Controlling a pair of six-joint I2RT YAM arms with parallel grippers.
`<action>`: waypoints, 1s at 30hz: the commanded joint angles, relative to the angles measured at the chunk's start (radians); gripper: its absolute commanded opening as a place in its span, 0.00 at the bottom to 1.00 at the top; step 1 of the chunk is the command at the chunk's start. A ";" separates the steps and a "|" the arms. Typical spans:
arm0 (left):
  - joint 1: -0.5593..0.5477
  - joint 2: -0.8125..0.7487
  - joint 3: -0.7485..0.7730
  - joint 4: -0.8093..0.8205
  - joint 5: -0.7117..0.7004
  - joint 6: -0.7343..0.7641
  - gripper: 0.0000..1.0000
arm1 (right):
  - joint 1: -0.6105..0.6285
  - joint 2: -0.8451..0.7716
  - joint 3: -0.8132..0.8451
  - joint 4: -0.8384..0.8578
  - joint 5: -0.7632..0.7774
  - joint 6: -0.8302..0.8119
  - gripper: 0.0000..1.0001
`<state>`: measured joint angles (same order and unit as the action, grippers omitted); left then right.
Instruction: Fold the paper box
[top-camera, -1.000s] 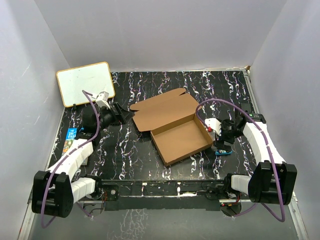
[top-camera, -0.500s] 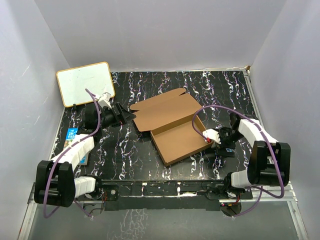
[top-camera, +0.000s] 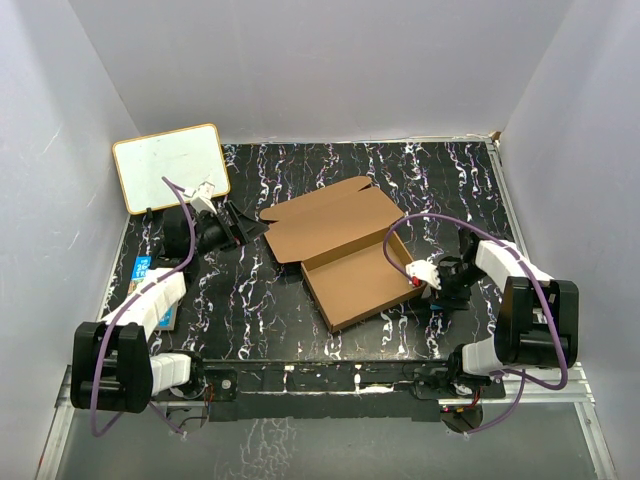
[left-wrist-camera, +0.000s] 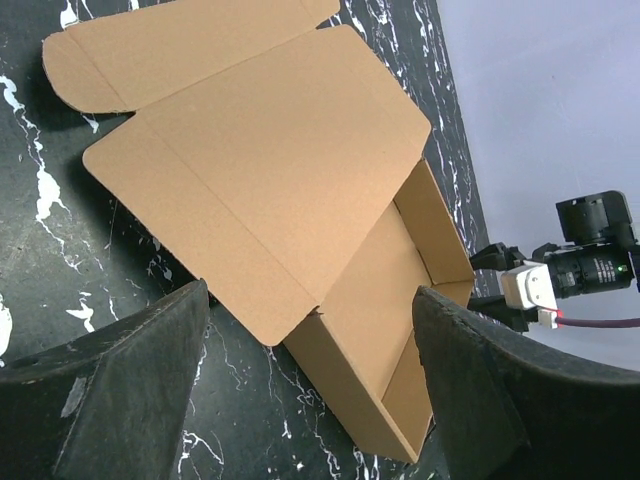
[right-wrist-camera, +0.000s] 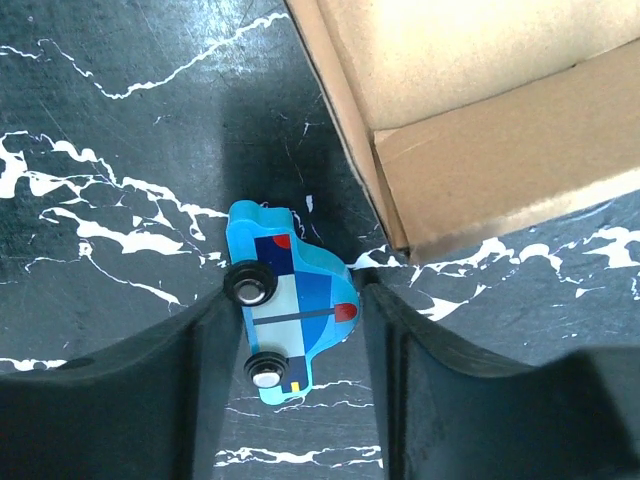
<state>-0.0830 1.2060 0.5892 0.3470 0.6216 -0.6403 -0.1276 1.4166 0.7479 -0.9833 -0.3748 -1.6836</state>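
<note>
My left gripper will grab the outer edge (top-camera: 268, 235) (left-wrist-camera: 112, 189) of the lid's side flap, near where the end flap of the paper box starts.
The paper box (top-camera: 355, 280) is brown cardboard, a shallow tray standing mid-table with its lid (top-camera: 325, 222) laid open flat behind it. My left gripper (top-camera: 255, 232) stands open at the lid's left corner, apart from it. In the left wrist view the box (left-wrist-camera: 300, 180) lies ahead of the wide-spread left gripper (left-wrist-camera: 310, 300). My right gripper (top-camera: 440, 290) is low beside the tray's right corner. In the right wrist view it (right-wrist-camera: 300, 300) is shut on a blue toy car (right-wrist-camera: 290, 310) lying on its side, just off the box corner (right-wrist-camera: 480, 170).
A white board with a tan frame (top-camera: 170, 165) leans at the back left. A colourful book (top-camera: 150, 285) lies by the left edge under the left arm. White walls close in the black marbled table (top-camera: 290, 320) on three sides.
My right gripper has come down toward the tray's right corner and its jaws have narrowed onto the blue toy car. The left gripper has opened slightly wider and barely shifted.
</note>
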 joint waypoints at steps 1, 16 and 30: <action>0.015 -0.009 0.004 0.036 0.041 -0.023 0.81 | -0.013 -0.013 0.011 0.019 0.005 -0.004 0.51; 0.043 -0.066 0.022 0.020 0.010 -0.049 0.80 | -0.046 -0.115 0.205 -0.240 -0.048 -0.006 0.14; 0.042 -0.081 0.081 -0.041 0.054 -0.094 0.83 | 0.189 -0.167 0.343 0.044 -0.475 0.637 0.08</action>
<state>-0.0467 1.1664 0.6533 0.3256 0.6445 -0.7139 -0.0944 1.2369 1.0981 -1.1439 -0.7097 -1.3621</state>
